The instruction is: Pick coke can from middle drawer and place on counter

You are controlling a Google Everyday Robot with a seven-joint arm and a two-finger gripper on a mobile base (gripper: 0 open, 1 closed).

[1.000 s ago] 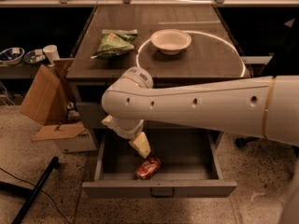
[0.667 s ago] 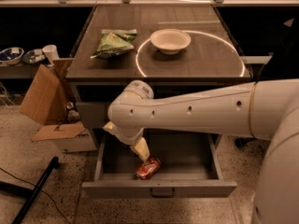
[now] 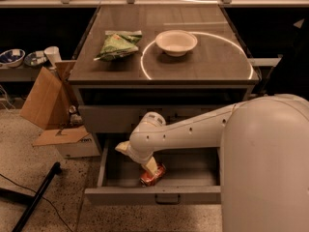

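Next, I close my gripper on the coke can's far end (image 3: 159, 168), which is the end farther away from the front handle of the middle drawer.
The coke can (image 3: 153, 176) lies on its side on the floor of the open middle drawer (image 3: 193, 170), left of centre and near the front wall. My gripper (image 3: 140, 159) reaches down into the drawer from the right. It is open, with one cream finger (image 3: 151, 166) right over the can's upper end and the other finger (image 3: 121, 147) off to the left. The can's far end is hidden behind that finger. The counter (image 3: 203, 57) is the wood-grain top above, with a bright ring of light across it.
A white bowl (image 3: 176, 42) and a green snack bag (image 3: 118, 44) sit on the counter. Open cardboard boxes (image 3: 53, 110) stand on the floor to the left of the cabinet. A dark pole (image 3: 34, 199) lies on the floor at lower left.
My arm has swung lower and deeper into the drawer, bringing the gripper down onto the can. The can has not moved.
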